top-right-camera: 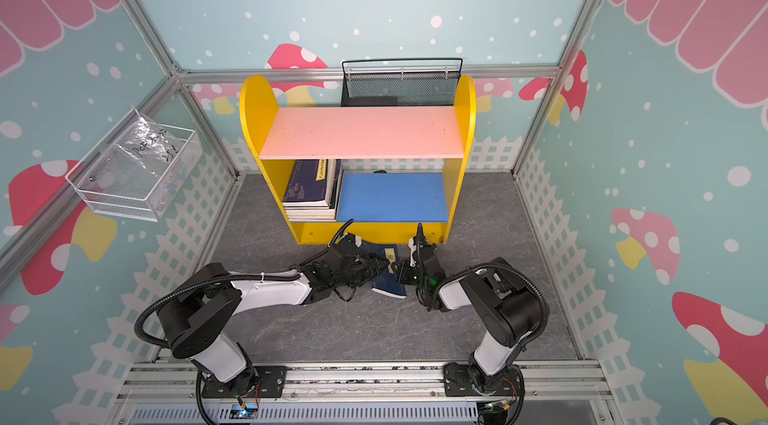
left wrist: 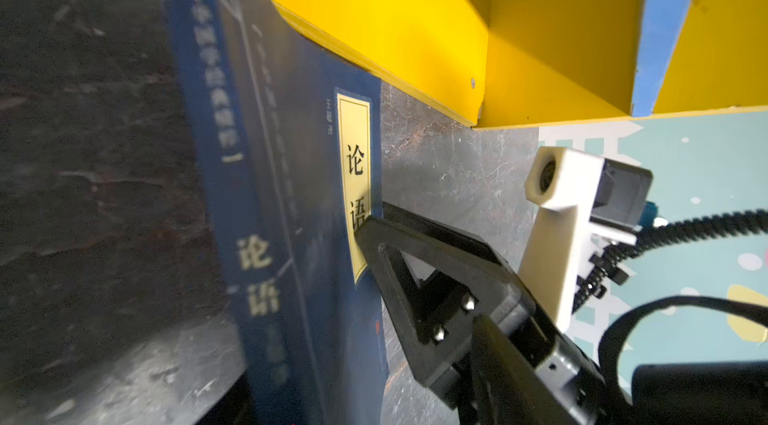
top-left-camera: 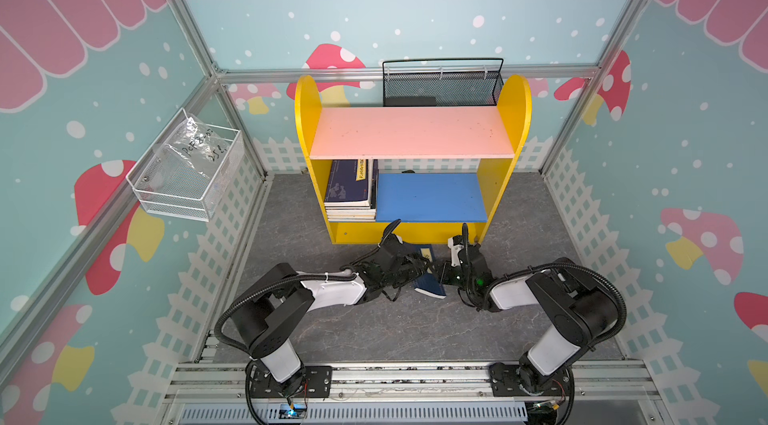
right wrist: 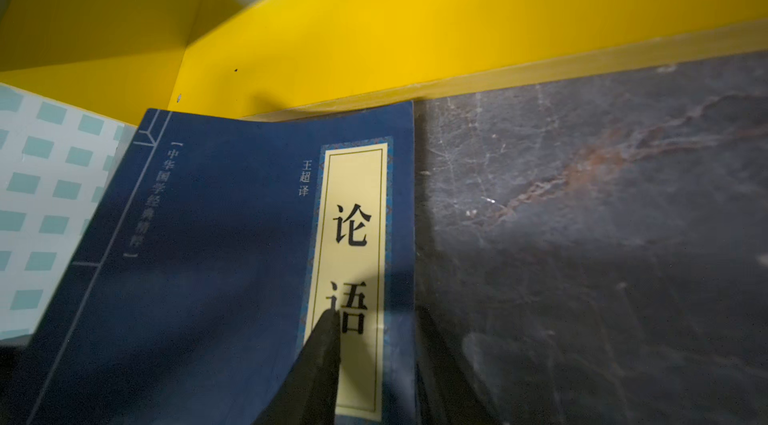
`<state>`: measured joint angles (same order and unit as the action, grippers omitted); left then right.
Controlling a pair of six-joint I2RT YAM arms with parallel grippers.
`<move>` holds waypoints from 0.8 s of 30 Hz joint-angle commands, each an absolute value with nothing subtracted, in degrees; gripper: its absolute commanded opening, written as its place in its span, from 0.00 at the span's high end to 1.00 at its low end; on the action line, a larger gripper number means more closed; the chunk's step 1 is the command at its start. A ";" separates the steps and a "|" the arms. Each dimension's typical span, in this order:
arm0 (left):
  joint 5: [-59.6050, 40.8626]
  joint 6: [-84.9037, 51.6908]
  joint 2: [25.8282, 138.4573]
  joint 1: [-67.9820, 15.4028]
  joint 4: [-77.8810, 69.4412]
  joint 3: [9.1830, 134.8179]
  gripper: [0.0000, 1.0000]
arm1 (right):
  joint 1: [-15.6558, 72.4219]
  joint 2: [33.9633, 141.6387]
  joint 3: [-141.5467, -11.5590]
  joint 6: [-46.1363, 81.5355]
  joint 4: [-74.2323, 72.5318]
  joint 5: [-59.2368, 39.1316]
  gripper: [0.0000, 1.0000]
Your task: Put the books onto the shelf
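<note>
The robot's right gripper is too far up at the navy book's label, so the left gripper will hold the lifted book while the right gripper takes its near corner point(top-right-camera: 403, 294).
A navy book point(top-left-camera: 428, 283) point(top-right-camera: 388, 283) with a yellow title label lies tilted on the grey floor, its far edge against the shelf's yellow base point(top-left-camera: 415, 232). My right gripper point(top-left-camera: 439, 268) point(right wrist: 374, 319) is shut on its open edge, one finger point(right wrist: 320, 360) over the label. The left gripper point(top-left-camera: 417, 266) point(top-right-camera: 379, 266) straddles the spine side point(left wrist: 253, 261). Its own jaws barely show, so contact is unclear. The shelf has a bare pink upper board point(top-left-camera: 411, 132). Several books point(top-left-camera: 351, 190) point(top-right-camera: 309, 186) are stacked at the left of its blue lower board point(top-left-camera: 432, 196).
A black mesh basket point(top-left-camera: 442, 84) hangs on the back rail behind the shelf. A white wire basket point(top-left-camera: 187, 165) holding a plastic bag sticks out from the left wall. Both arm bases sit on the metal rail point(top-left-camera: 415, 377) at the front.
</note>
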<state>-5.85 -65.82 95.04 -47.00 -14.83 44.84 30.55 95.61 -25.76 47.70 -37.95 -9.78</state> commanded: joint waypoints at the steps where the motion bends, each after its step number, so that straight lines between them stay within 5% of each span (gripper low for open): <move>1: -4.47 -64.08 92.05 -47.29 -12.84 43.89 0.54 | 31.62 98.31 -24.24 48.78 -25.27 -11.40 0.69; 6: -2.85 -61.99 90.59 -47.37 -7.73 44.71 0.76 | 31.61 96.94 -25.30 49.09 -25.31 -13.00 0.67; 9: -1.42 -60.49 88.95 -47.37 -5.05 45.10 0.86 | 31.60 94.37 -26.03 49.49 -24.92 -13.93 0.58; 18: -9.09 -49.07 72.84 -47.15 6.85 44.67 1.00 | 30.02 74.81 -30.60 48.55 -16.56 -19.77 0.15; 24: -12.01 -40.63 56.61 -46.76 19.36 50.50 0.99 | 29.54 61.59 -35.20 44.79 -13.39 -27.48 0.15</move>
<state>-9.98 -46.83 62.08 -47.00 13.52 46.57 29.93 65.21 -32.80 47.53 -15.77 -21.61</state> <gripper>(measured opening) 0.111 0.850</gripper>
